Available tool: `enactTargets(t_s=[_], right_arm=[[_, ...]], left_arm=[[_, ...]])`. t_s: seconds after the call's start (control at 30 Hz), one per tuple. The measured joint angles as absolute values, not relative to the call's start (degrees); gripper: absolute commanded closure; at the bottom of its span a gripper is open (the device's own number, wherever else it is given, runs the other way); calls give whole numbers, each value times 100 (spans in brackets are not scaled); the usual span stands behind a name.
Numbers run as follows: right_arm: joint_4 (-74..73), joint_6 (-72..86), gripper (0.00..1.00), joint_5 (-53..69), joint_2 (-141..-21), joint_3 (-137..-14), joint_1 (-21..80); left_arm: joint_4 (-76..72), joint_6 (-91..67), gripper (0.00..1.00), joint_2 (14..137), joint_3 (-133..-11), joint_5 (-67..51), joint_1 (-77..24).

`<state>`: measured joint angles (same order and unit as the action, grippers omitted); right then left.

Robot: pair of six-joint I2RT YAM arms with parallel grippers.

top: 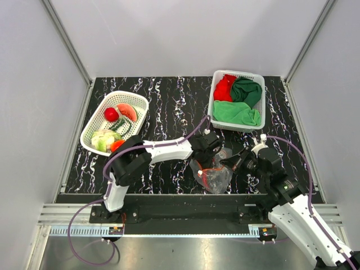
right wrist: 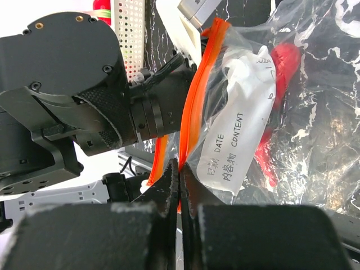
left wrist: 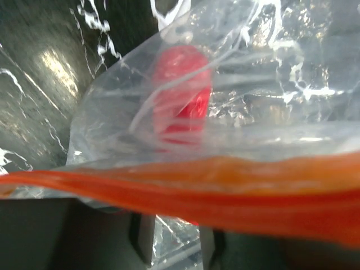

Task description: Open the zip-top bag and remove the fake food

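I need to pinch the zip's loose side (left wrist: 73, 181) with my left gripper and pull the bag open, as the bag's zip droops across the way to the red fake food.
The zip-top bag (top: 216, 179) lies crumpled between my two grippers at the near middle of the table. Its orange-red zip strip (left wrist: 225, 197) runs across the left wrist view, and its two sides are parted. My right gripper (right wrist: 180, 169) is shut on one side of the strip (right wrist: 198, 90). My left gripper (left wrist: 177, 222) sits at the bag's mouth with its fingers (left wrist: 140, 236) apart, clear plastic in the gap and its tips hidden behind the strip. A red piece of fake food (left wrist: 183, 95) shows inside the bag. More fake food (top: 128, 111) lies in the left basket.
A white mesh basket (top: 142, 102) at the left holds a watermelon slice, a red fruit and a cabbage. Another white basket (top: 212, 104) at the back right holds red and green cloths (top: 239, 112). Grey walls close in the black marbled table on three sides.
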<state>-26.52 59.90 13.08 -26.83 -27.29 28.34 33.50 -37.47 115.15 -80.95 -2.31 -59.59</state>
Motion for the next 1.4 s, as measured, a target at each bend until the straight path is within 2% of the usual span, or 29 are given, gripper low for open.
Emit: enactTargets(t_s=[0.07, 0.1, 0.2, 0.37, 0.63, 0.97, 1.1, 1.23, 1.4], right_arm=[[-2685, 5972, 100, 1310, -2670, -2731, 2834], [-2711, 5959, 100, 1310, -2665, -2731, 2834], [-2797, 5894, 100, 1308, -2663, -2731, 2834], [-2985, 5693, 100, 1308, -2670, -2768, 2834], [-3385, 5275, 100, 1299, -2519, -2871, 2834], [-3658, 4921, 100, 1168, -2416, -3203, 2834], [-3669, 4836, 100, 1160, -2519, -3264, 2834], [-3673, 4779, 100, 1162, -2628, -3264, 2834], [-3671, 4772, 100, 1166, -2687, -3264, 2834]], left_arm=[[3308, -3701, 79, 11513, -8095, -202, -5961], [3295, -3673, 85, 11509, -8095, -187, -5961], [3288, -3592, 89, 11489, -8095, -165, -5961], [3319, -3398, 89, 11327, -8095, -272, -5961], [3301, -3065, 92, 10694, -8095, -1205, -5918], [3199, -3020, 80, 10221, -7964, -1774, -5404], [3179, -3022, 57, 10221, -7878, -1946, -5325], [3124, -3009, 45, 10221, -7846, -2016, -5354], [3033, -3177, 41, 10370, -7780, -1997, -5360]])
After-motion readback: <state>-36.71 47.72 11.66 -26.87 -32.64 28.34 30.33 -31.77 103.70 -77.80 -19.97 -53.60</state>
